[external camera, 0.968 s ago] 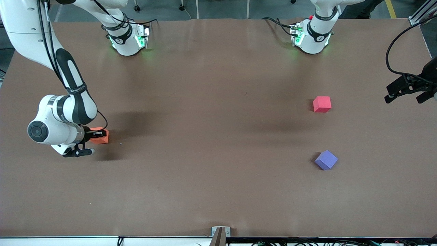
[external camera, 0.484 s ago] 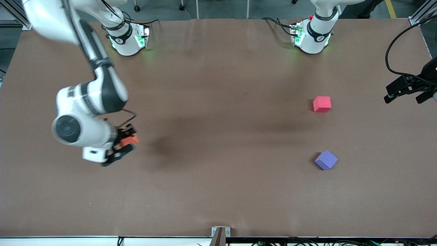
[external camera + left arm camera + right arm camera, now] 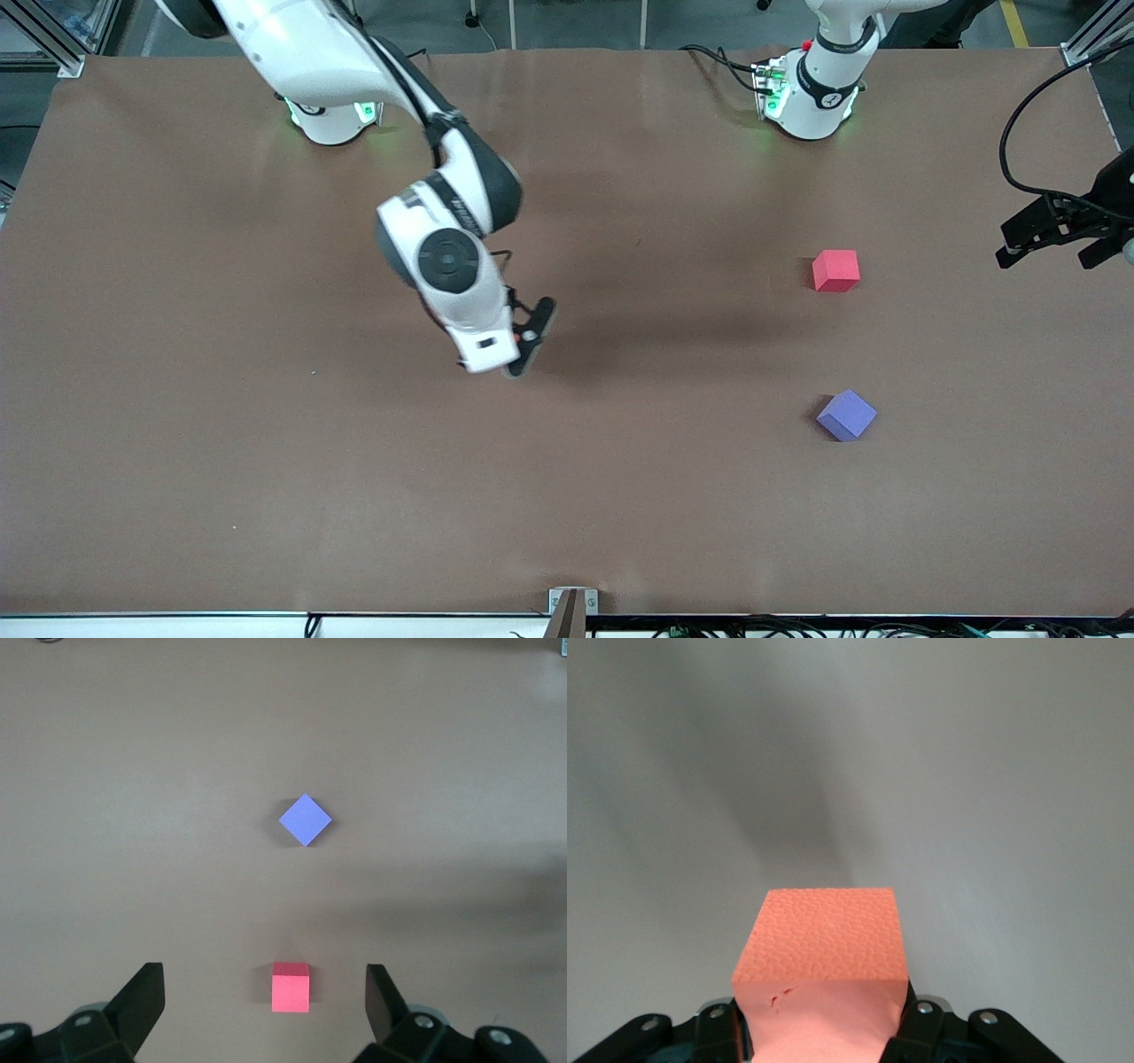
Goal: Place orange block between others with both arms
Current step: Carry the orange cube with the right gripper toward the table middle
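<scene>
Next, I release the orange block with my right gripper on the open middle of the table (image 3: 587,330), well short of both cubes.
My right gripper (image 3: 529,332) hangs over the middle of the table, shut on the orange block (image 3: 824,939). The block fills the space between its jaws in the right wrist view. In the front view the white hand hides almost all of it. The others lie toward the left arm's end of the table: a pinkish-red cube (image 3: 835,270) and a purple cube (image 3: 846,416) nearer to the front camera. My left gripper (image 3: 1054,250) waits open and empty at that end's edge. The left wrist view shows the pinkish-red cube (image 3: 291,987) and the purple cube (image 3: 306,819) ahead of the left gripper (image 3: 264,992).
Brown table surface (image 3: 620,496) spreads round the two cubes. The arm bases (image 3: 332,120) (image 3: 811,102) stand along the edge farthest from the front camera. A small metal bracket (image 3: 572,607) sits at the nearest edge. A black cable (image 3: 1019,133) loops above the left gripper.
The right arm has lifted the orange block off the table at its own end and carried it to over the middle. The left arm has not moved.
</scene>
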Robot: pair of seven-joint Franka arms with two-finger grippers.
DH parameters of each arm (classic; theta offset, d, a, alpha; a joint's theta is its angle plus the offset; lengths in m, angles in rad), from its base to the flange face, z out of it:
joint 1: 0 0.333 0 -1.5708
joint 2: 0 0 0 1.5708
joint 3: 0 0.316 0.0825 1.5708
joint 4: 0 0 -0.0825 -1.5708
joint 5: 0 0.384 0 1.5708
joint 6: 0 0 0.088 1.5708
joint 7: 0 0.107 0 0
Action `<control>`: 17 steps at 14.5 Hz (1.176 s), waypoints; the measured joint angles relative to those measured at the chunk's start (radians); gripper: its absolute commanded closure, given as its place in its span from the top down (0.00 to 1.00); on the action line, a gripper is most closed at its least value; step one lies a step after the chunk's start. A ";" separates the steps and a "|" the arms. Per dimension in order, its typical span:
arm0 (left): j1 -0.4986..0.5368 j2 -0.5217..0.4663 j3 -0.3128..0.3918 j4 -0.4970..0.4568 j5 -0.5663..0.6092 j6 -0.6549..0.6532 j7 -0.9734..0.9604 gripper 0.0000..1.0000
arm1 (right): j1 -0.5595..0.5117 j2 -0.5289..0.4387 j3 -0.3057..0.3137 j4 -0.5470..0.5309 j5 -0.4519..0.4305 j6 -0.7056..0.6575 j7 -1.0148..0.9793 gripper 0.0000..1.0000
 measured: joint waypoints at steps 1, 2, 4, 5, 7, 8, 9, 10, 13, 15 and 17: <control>0.000 0.000 0.000 0.000 0.000 0.000 0.000 1.00 | 0.028 0.038 -0.001 0.040 0.000 0.010 -0.022 0.28; 0.000 0.000 0.000 0.000 0.000 0.000 0.000 1.00 | 0.055 0.071 -0.001 0.079 -0.001 0.011 -0.041 0.28; -0.001 0.000 -0.001 0.000 0.000 0.000 0.000 1.00 | 0.110 0.128 -0.003 0.145 -0.023 0.010 -0.063 0.28; -0.002 0.000 -0.001 0.000 0.000 0.000 0.000 1.00 | 0.141 0.157 -0.004 0.172 -0.055 0.009 -0.066 0.28; -0.002 0.001 -0.002 0.001 0.000 0.000 0.000 1.00 | 0.200 0.209 -0.007 0.206 -0.127 0.007 -0.066 0.29; -0.002 0.001 -0.002 0.001 0.000 0.000 0.000 1.00 | 0.217 0.228 -0.010 0.213 -0.151 0.007 -0.064 0.30; -0.002 0.001 -0.002 0.001 0.000 -0.001 0.000 1.00 | 0.225 0.244 -0.013 0.219 -0.161 0.007 -0.065 0.32; -0.002 0.002 -0.002 0.001 0.000 -0.006 0.000 1.00 | 0.224 0.255 -0.016 0.224 -0.164 0.007 -0.065 0.40; -0.002 0.019 -0.001 0.000 0.000 -0.011 0.000 1.00 | 0.222 0.263 -0.023 0.235 -0.166 0.014 -0.064 1.00; -0.002 0.036 -0.001 0.000 0.000 -0.018 0.000 1.00 | 0.227 0.264 -0.021 0.235 -0.166 0.019 -0.053 1.00; -0.002 0.050 -0.002 0.000 0.000 -0.036 -0.001 1.00 | 0.233 0.267 -0.021 0.235 -0.166 0.019 -0.048 1.00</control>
